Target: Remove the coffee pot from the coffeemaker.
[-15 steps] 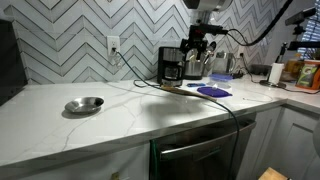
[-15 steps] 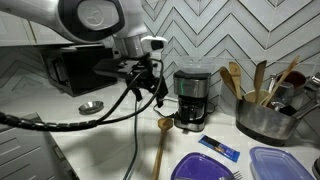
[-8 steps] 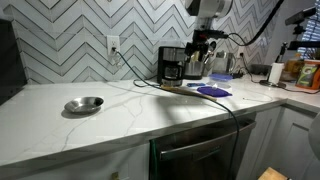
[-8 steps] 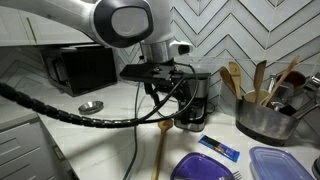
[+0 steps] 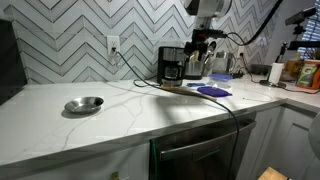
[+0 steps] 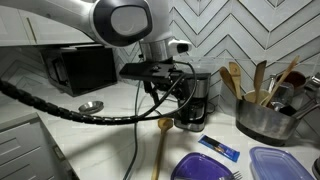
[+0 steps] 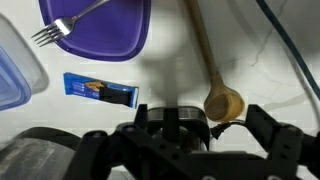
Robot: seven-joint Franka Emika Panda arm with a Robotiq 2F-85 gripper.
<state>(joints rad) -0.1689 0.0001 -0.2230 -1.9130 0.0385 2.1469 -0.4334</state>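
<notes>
The coffee pot's black handle (image 5: 181, 70) (image 7: 170, 122) is at the front of the coffeemaker. My gripper will move to it next and close on it there.
The black coffeemaker (image 5: 170, 63) stands against the tiled back wall. The glass coffee pot (image 5: 171, 72) sits in its front recess. My gripper (image 5: 198, 55) hangs just beside and in front of the machine. In an exterior view the gripper (image 6: 172, 96) covers part of the coffeemaker (image 6: 198, 92), and the coffee pot (image 6: 197, 112) shows only in part behind the fingers. In the wrist view the gripper (image 7: 205, 135) is open, with the coffeemaker's dark top (image 7: 165, 118) below between the fingers. It holds nothing.
A wooden spoon (image 7: 222, 102) lies on the counter in front of the machine. A purple plate with a fork (image 7: 100, 25), a blue packet (image 7: 100, 90) and a clear lid (image 7: 12, 72) lie nearby. A metal bowl (image 5: 84, 104) and a utensil pot (image 6: 262, 118) are also there.
Over the last second the arm shifted a little beside the coffeemaker and now hangs right in front of it. Nothing has moved in the last half second.
</notes>
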